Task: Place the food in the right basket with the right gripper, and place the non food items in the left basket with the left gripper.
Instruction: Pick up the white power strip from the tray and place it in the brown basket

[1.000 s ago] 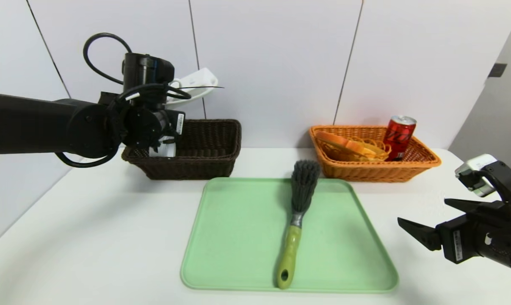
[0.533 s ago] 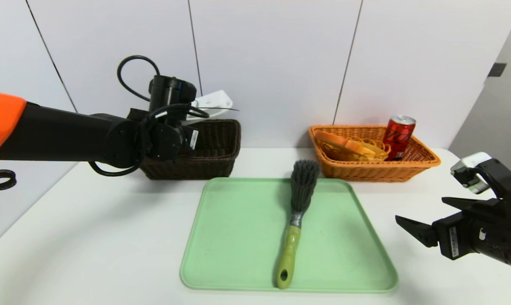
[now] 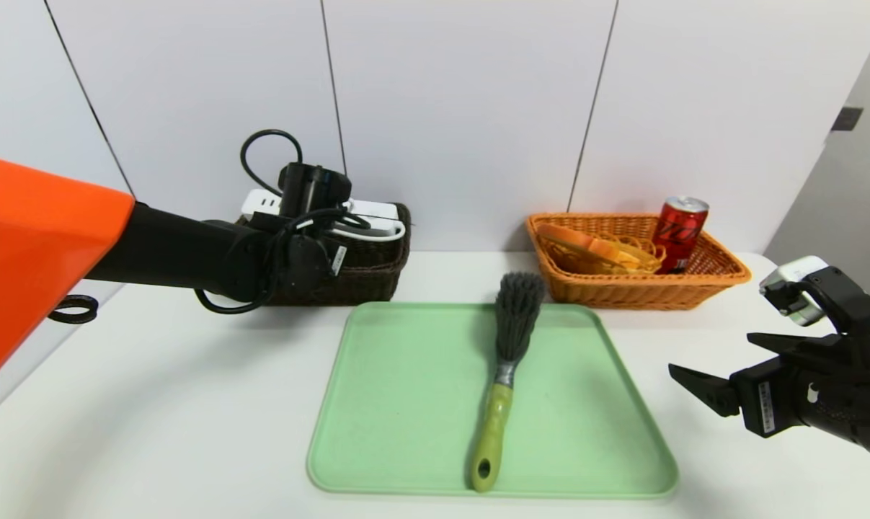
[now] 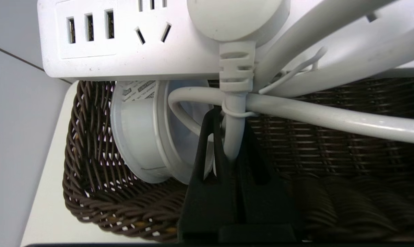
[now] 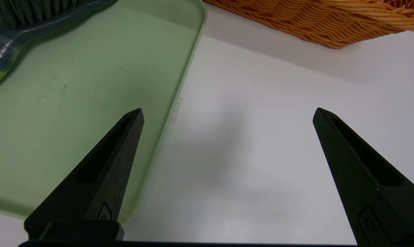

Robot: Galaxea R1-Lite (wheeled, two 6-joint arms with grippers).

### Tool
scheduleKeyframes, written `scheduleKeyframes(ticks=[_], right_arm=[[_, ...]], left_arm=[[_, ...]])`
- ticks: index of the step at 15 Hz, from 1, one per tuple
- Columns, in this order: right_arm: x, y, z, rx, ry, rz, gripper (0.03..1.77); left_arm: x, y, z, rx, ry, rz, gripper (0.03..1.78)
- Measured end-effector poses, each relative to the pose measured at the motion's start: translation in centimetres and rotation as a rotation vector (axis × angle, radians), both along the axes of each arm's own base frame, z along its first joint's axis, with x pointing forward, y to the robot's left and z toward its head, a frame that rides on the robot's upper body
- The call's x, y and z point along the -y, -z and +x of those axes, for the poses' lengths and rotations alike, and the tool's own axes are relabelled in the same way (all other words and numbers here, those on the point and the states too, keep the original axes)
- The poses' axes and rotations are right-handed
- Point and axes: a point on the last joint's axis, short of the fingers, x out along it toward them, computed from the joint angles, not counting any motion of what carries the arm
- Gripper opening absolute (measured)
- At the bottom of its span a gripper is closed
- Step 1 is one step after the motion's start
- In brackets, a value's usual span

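Note:
The white power strip will go down inside the dark brown basket [image 3: 319, 236] [image 4: 320, 92] beside the white round tub, put there by my left gripper.
My left gripper [image 4: 227, 137] is shut on the white cable [image 4: 233, 137] of a white power strip [image 3: 377, 216], which sits low over the dark brown left basket [image 3: 377, 277]. In the left wrist view the power strip [image 4: 124, 37] spans the basket [image 4: 90, 192], and a white round tub [image 4: 141, 144] lies inside. A grey brush with a green handle [image 3: 507, 375] lies on the green tray [image 3: 406, 404]. The orange right basket [image 3: 636, 288] holds bread [image 3: 586, 245] and a red can [image 3: 680, 231]. My right gripper [image 3: 712, 355] hovers open and empty, right of the tray.
In the right wrist view the open gripper [image 5: 228, 110] hangs over bare white table beside the tray's edge [image 5: 179, 85], with the brush head [image 5: 21, 20] and the orange basket [image 5: 313, 24] farther off. The wall stands close behind both baskets.
My left arm has moved right and down, bringing the power strip from well above the brown basket down onto it. The right gripper has drifted slightly left.

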Motion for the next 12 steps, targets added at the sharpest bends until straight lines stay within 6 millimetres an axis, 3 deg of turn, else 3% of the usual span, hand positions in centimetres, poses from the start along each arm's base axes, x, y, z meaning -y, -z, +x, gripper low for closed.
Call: scheduleKeyframes(ticks=[5, 12], right_arm=[[0.0, 0.0, 0.0, -0.002, 0.001, 0.001, 1.70], [0.0, 0.1, 0.0, -0.003, 0.001, 0.000, 1.70]], left_arm=[[-1.6, 1.2, 2.0, 0.036, -0.035, 0.084, 0.09], [-2.7, 1.8, 2.4, 0.016, -0.060, 0.100, 0.09]])
